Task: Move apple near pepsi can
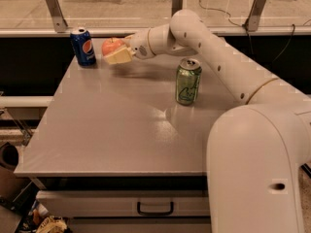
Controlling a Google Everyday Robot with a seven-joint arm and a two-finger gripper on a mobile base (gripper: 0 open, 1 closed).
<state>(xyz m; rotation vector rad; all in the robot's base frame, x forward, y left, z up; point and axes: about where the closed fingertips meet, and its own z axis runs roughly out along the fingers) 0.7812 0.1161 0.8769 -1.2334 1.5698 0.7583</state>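
Note:
The robot's gripper will release the apple on the grey table [109, 59], beside the base of the blue pepsi can. The apple is held low over the table now.
The pinkish-red apple [111, 45] is held in my gripper [116, 51] at the far left of the grey table [116, 130]. The cream fingers [119, 57] are shut around it and it sits low over the table top. The blue pepsi can [83, 46] stands upright at the table's far left corner, just to the left of the apple, with a small gap between them. My white arm reaches in from the right over the table.
A green can [188, 81] stands upright right of the table's middle, under my forearm. A rail with metal brackets [53, 9] runs behind the table. A drawer with a dark handle [155, 208] sits below the front edge.

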